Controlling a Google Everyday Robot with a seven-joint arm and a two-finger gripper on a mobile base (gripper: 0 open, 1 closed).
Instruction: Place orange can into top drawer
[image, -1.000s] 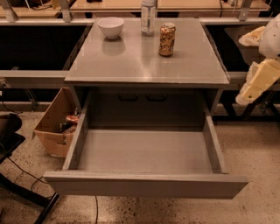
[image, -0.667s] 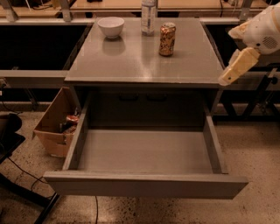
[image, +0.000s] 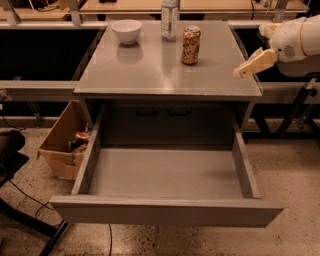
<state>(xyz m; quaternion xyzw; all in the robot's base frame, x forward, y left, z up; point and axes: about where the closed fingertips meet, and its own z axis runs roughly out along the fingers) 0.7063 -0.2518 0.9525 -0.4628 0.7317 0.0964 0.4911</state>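
Observation:
Next, I move my gripper to the orange can beside the clear bottle and close it around the middle of the orange can's body (image: 191, 44).
The orange can (image: 190, 45) stands upright on the grey cabinet top (image: 150, 70), towards the back and right of middle. The top drawer (image: 165, 212) is pulled wide open below the cabinet top, and its floor is bare. My gripper (image: 251, 64) hangs at the right edge of the cabinet top, to the right of the can and a little nearer the front. It points left and down, it is apart from the can, and it holds nothing that shows.
A clear bottle (image: 169, 19) stands just behind and left of the can. A white bowl (image: 126, 30) sits at the back left. A brown cardboard box (image: 62, 145) stands on the floor left of the drawer. Black chair legs (image: 30, 220) are at the lower left.
My gripper has sunk a little and moved left, from beside the cabinet's right side to the right edge of its top. The can and the drawer have not moved.

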